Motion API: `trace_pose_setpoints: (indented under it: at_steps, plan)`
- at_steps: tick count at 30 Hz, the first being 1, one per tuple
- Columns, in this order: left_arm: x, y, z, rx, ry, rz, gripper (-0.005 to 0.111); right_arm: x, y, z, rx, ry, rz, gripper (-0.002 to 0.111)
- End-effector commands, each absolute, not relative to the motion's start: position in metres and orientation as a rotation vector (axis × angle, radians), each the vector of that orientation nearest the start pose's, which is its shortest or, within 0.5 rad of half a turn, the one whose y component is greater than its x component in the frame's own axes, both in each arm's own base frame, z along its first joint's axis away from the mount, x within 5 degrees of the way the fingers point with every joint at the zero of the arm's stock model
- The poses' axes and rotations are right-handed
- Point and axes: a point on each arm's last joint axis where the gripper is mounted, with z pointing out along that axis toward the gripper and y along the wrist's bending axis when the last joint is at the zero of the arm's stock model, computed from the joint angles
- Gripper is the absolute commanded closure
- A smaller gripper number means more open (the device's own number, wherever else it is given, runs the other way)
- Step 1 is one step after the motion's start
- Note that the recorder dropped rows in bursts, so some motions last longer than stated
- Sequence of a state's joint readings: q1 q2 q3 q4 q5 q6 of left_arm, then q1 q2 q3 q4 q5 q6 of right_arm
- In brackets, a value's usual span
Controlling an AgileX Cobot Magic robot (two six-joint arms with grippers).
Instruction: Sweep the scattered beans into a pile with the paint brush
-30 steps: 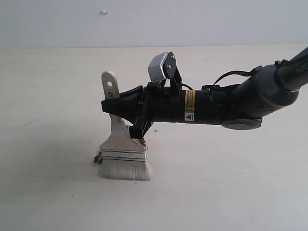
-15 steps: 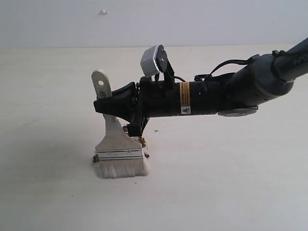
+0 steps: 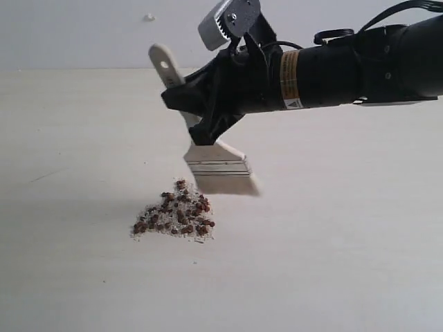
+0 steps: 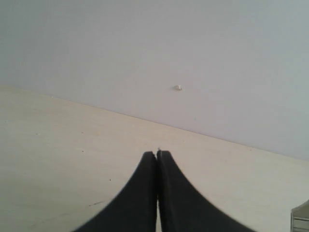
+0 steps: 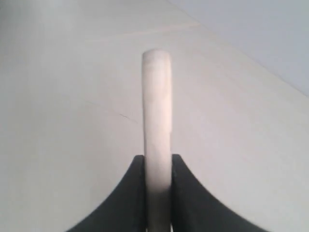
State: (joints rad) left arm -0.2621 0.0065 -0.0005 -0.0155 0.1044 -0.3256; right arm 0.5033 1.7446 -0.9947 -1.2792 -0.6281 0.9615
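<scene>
My right gripper needs to set the paint brush down on the bare table (image 3: pixel 282 228) next to the beans, toward the side where my arm is. The brush now hangs tilted above the bean pile.
The pile (image 3: pixel 174 216) of reddish-brown beans mixed with whitish grains lies as a small heap on the pale table (image 3: pixel 332 249). Above it and a little to the right hangs the paint brush (image 3: pixel 216 164), tilted, bristles clear of the table, handle end pointing up and left. My right gripper (image 3: pixel 188 104) is shut on the brush's pale handle (image 5: pixel 157 111), which stands out between the two black fingers in the right wrist view. My left gripper (image 4: pixel 157 153) is shut with nothing in it and is out of the exterior view.
A pale wall (image 3: pixel 83 34) rises behind the table's far edge, with a small white knob (image 3: pixel 149 17) on it. A corner of the brush's ferrule (image 4: pixel 301 217) shows at the edge of the left wrist view.
The right gripper has lifted the brush off the table and carried it up and to the right. The heap of beans that the bristles covered now lies uncovered.
</scene>
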Motion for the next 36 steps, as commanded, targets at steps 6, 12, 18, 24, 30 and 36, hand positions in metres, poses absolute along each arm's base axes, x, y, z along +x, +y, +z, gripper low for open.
trace_pose_setpoints:
  at_steps: [6, 12, 18, 24, 30, 36]
  plan:
    - [0.054, -0.015, 0.204, -0.061, 1.604, -0.476, 0.107, 0.323, 0.167, 0.220, -0.364, 2.185, 0.254, 0.108]
    - [0.054, -0.015, 0.204, -0.061, 1.604, -0.476, 0.107, 0.339, 0.133, 0.222, -0.118, 2.226, 0.233, 0.108]
    - [0.054, -0.015, 0.204, -0.061, 1.604, -0.476, 0.107, 0.344, 0.115, 0.221, -0.057, 2.271, 0.202, 0.108]
    - [0.054, -0.015, 0.204, -0.061, 1.604, -0.476, 0.107, 0.357, 0.095, 0.212, -0.325, 2.472, -0.304, 0.108]
    - [0.054, -0.015, 0.204, -0.061, 1.604, -0.476, 0.107, 0.351, 0.107, 0.196, -0.355, 2.856, 0.315, 0.108]
    - [0.054, -0.015, 0.204, -0.061, 1.604, -0.476, 0.107, 0.355, 0.129, 0.201, -0.264, 2.681, 0.929, 0.108]
